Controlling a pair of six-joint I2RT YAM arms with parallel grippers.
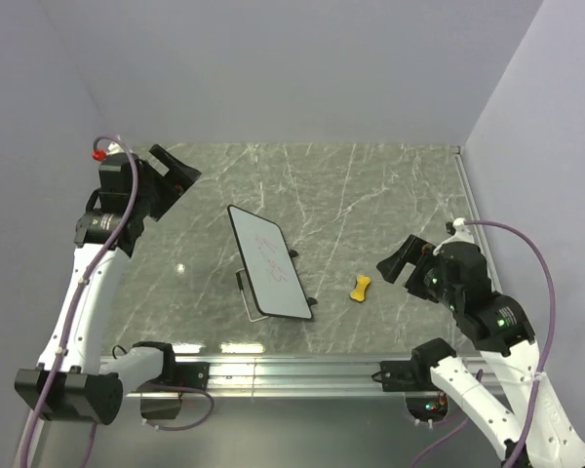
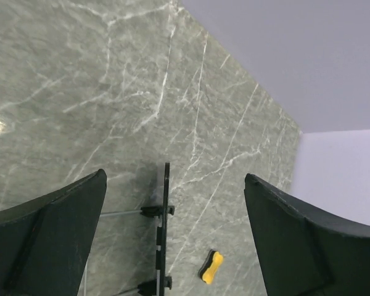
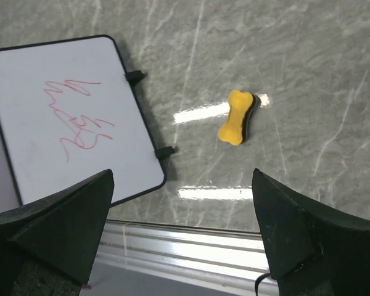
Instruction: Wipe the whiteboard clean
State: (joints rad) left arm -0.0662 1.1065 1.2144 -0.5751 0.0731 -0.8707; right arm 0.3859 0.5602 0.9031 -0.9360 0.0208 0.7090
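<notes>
The narrow middle (image 1: 360, 288) (image 3: 236, 117) of the yellow bone-shaped eraser, between its two wider ends, will be gripped by my right gripper.
The whiteboard (image 1: 268, 261) stands propped on a wire stand in the table's middle, with red scribbles on its face. In the right wrist view the whiteboard (image 3: 61, 135) shows its face; in the left wrist view the whiteboard (image 2: 165, 228) is seen edge-on. A yellow bone-shaped eraser (image 1: 361, 288) lies on the table to its right, also in the right wrist view (image 3: 235, 116) and the left wrist view (image 2: 211, 267). My left gripper (image 1: 178, 174) is open and empty, raised at the far left. My right gripper (image 1: 402, 259) is open and empty, right of the eraser.
The marble table (image 1: 370, 195) is closed in by pale walls at the back and both sides. An aluminium rail (image 1: 292, 370) runs along the near edge, also in the right wrist view (image 3: 191, 246).
</notes>
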